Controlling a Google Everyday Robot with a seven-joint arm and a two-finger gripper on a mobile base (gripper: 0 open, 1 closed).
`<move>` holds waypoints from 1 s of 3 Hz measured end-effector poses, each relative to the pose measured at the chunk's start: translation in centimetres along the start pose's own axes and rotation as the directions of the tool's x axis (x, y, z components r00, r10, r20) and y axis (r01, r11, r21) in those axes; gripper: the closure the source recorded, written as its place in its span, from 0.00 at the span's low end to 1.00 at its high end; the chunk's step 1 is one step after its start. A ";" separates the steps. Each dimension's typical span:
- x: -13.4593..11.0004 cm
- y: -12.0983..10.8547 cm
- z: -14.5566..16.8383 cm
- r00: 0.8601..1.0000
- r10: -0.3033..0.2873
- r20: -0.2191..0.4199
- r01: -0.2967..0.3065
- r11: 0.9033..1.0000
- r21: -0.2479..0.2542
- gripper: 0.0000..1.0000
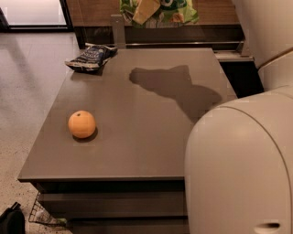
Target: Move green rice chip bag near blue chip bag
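Next, I release the green rice chip bag on the table's far edge (138,55) beside the blue chip bag.
The green rice chip bag (171,11) hangs in the air at the top edge of the camera view, above the far side of the table, partly cut off. My gripper (146,10) shows as a tan finger against the bag's left part and is shut on it. The bag casts a dark shadow (176,89) on the tabletop. The blue chip bag (90,57) lies crumpled at the far left corner of the table, left of and below the held bag, apart from it.
An orange (82,124) sits on the grey table (137,151) at the near left. My white arm (238,169) fills the right side of the view. A wooden wall and metal rail run behind the table. A wire basket (43,215) stands on the floor below.
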State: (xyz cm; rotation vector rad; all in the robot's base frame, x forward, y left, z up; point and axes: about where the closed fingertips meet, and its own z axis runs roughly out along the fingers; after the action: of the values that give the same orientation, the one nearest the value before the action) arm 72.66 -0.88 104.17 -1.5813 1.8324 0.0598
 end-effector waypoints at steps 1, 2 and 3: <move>1.4 -1.5 3.9 0.993 0.050 -0.106 -0.043 0.997 0.070 1.00; 4.5 -3.1 8.5 0.987 0.097 -0.129 -0.077 0.986 0.149 1.00; 4.9 -4.3 11.5 0.993 0.113 -0.039 -0.103 0.972 0.212 1.00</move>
State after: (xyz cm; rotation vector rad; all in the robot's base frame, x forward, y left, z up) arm 81.87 -0.81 94.72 -1.3480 1.8959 -0.1213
